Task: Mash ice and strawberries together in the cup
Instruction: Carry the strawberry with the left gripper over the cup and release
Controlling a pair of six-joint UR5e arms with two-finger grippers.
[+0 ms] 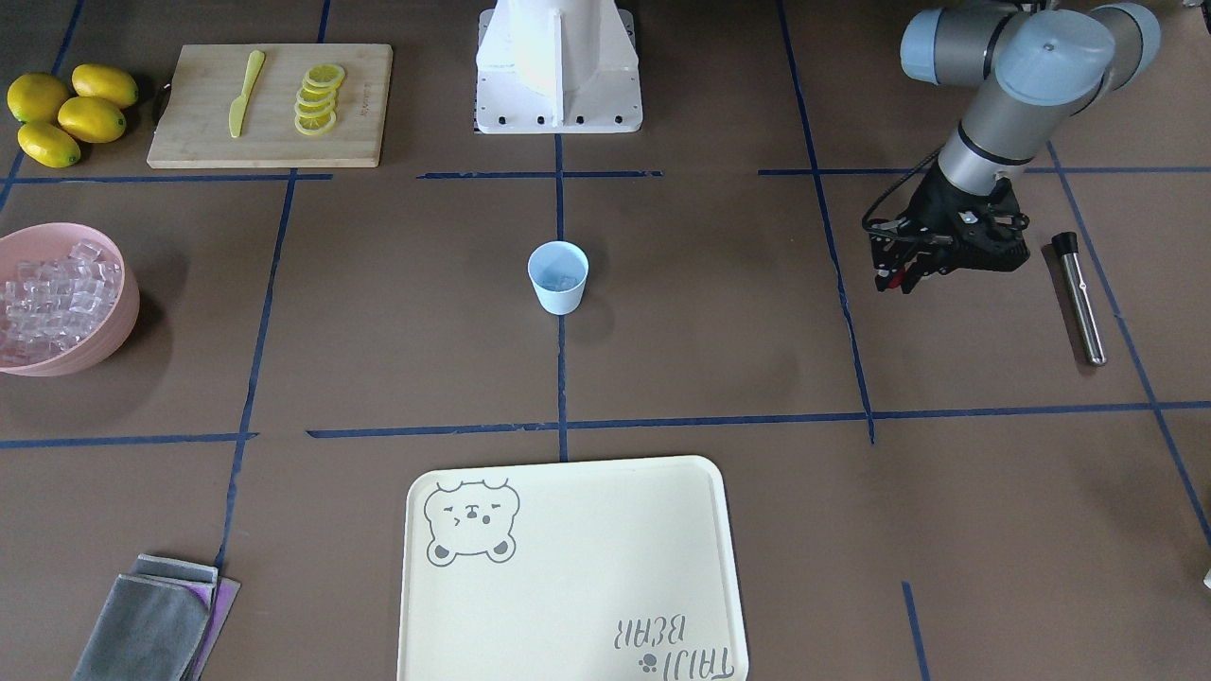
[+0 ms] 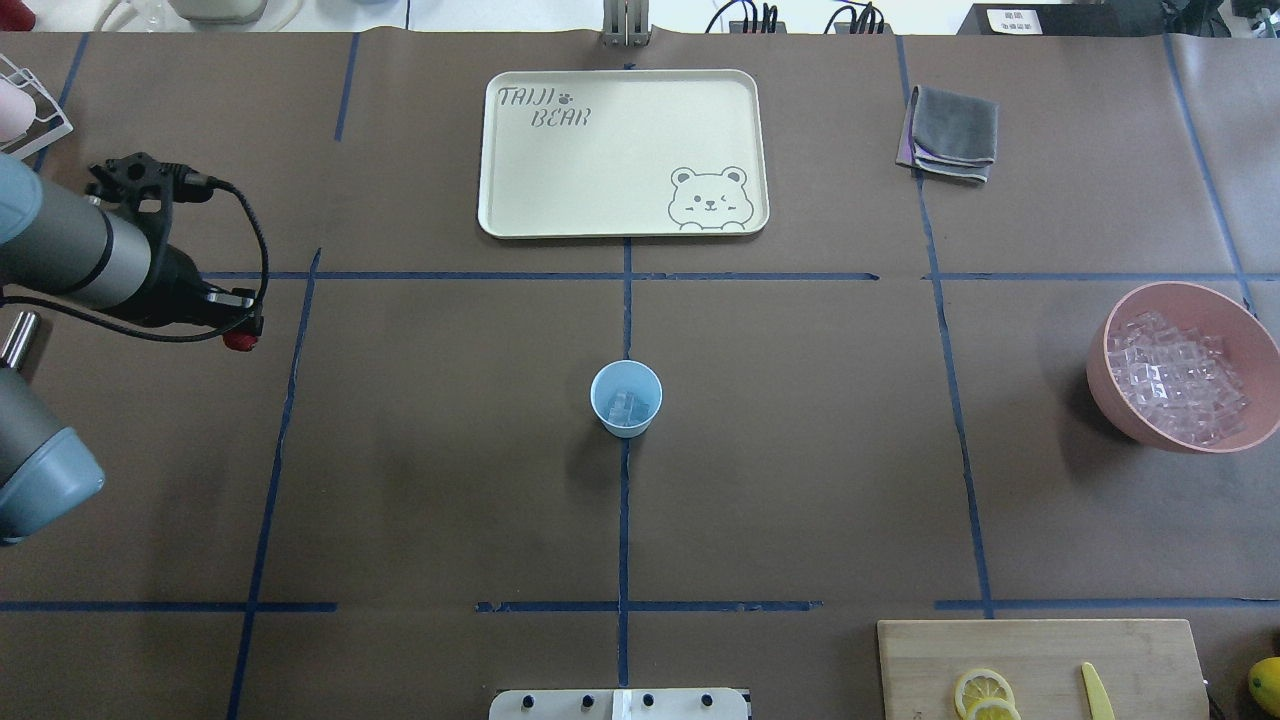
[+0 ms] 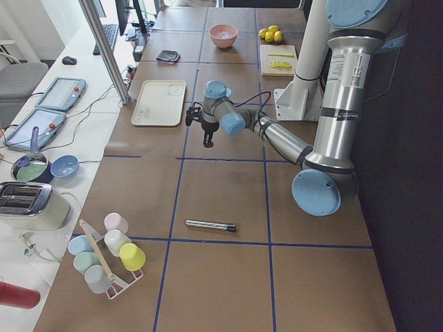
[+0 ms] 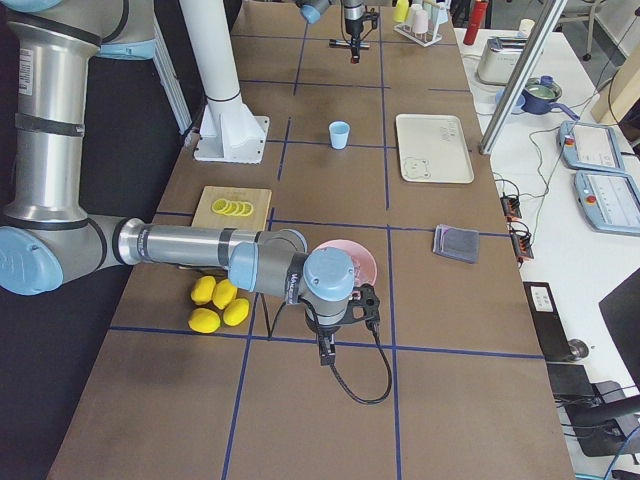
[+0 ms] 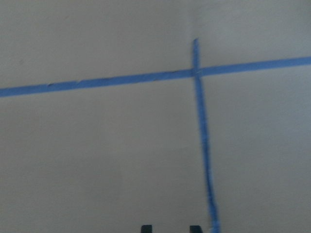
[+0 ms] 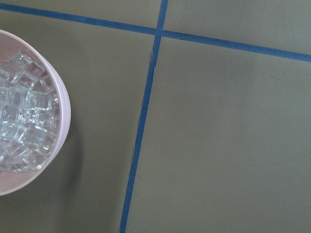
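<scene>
I need to let go of the strawberry with my left gripper on the ice cubes inside the pale-blue cup [image 1: 556, 268]. The strawberry is still held above the table.
The pale-blue cup [image 1: 558, 276] stands upright at the table's middle, with a few ice cubes [image 2: 627, 405] inside it. More ice [image 1: 57, 298] fills the pink bowl [image 1: 131, 307]. My left gripper [image 1: 894, 279] hovers above the table, far to the cup's left in the overhead view [image 2: 240, 335]. It is shut on a small red thing, the strawberry [image 2: 240, 342]. My right gripper [image 4: 324, 355] hangs beside the pink bowl. It shows only in the exterior right view, so I cannot tell whether it is open or shut. The right wrist view shows the bowl's ice [image 6: 22, 126].
A metal muddler [image 1: 1081, 298] with a black end lies on the table just beyond my left gripper. A cream tray [image 1: 568, 567] lies opposite the robot. A cutting board [image 1: 270, 142] holds lemon slices and a yellow knife, with whole lemons [image 1: 66, 113] beside it. A grey cloth [image 1: 156, 619] lies folded.
</scene>
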